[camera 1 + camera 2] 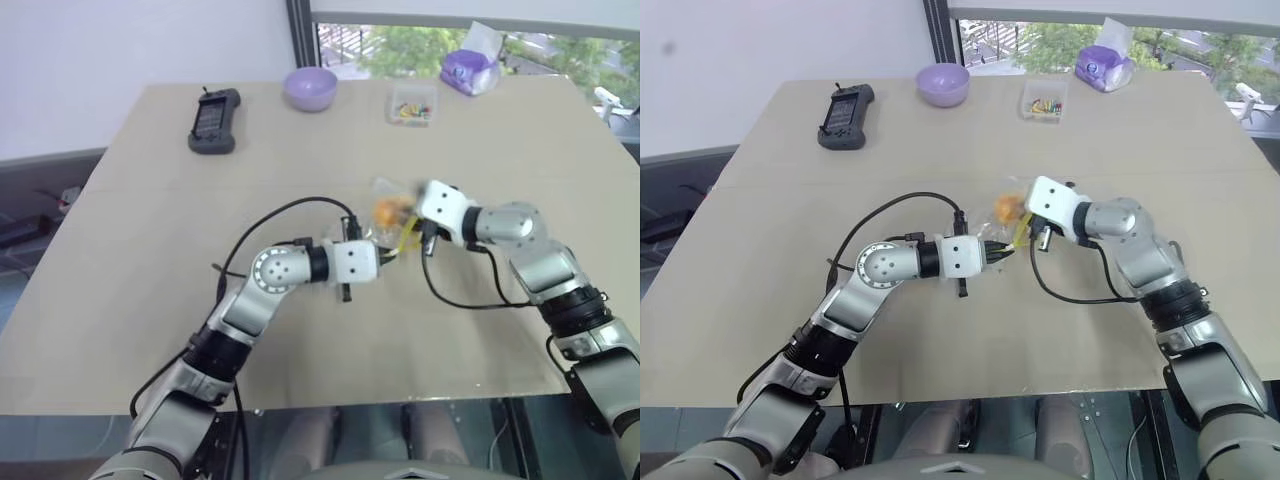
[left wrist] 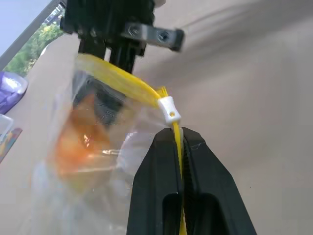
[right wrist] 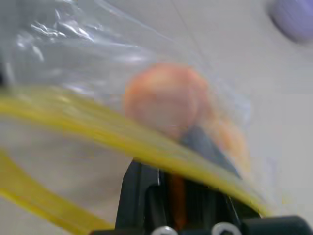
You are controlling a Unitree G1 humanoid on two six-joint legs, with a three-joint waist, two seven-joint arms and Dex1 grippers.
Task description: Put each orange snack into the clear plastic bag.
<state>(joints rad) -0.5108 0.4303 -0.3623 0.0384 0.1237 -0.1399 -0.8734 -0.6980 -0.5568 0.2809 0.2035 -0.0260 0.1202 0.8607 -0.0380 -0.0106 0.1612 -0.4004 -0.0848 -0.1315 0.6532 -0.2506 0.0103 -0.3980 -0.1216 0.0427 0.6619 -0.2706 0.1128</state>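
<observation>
The orange snack in my right gripper will be let go just inside the bag's yellow zip strip [image 1: 424, 228], next to the other orange snack.
The clear plastic bag [image 1: 384, 201] hangs just above the table's middle, held by my left gripper. An orange snack [image 1: 389, 210] sits inside it, seen through the plastic in the left wrist view [image 2: 73, 142] and the right wrist view [image 3: 166, 98]. My left gripper [image 2: 178, 134] is shut on the bag's yellow zip strip [image 2: 122, 78], just below the white slider [image 2: 170, 108]. My right gripper [image 1: 412, 235] is shut on an orange snack in the bag's open mouth, and it also appears across the bag in the left wrist view [image 2: 112, 54].
A purple bowl [image 1: 310, 87], a black handheld device [image 1: 213, 120], a small clear box of coloured bits [image 1: 412, 105] and a purple tissue pack [image 1: 470, 70] stand along the table's far side. The table [image 1: 150, 300] ends close to my body.
</observation>
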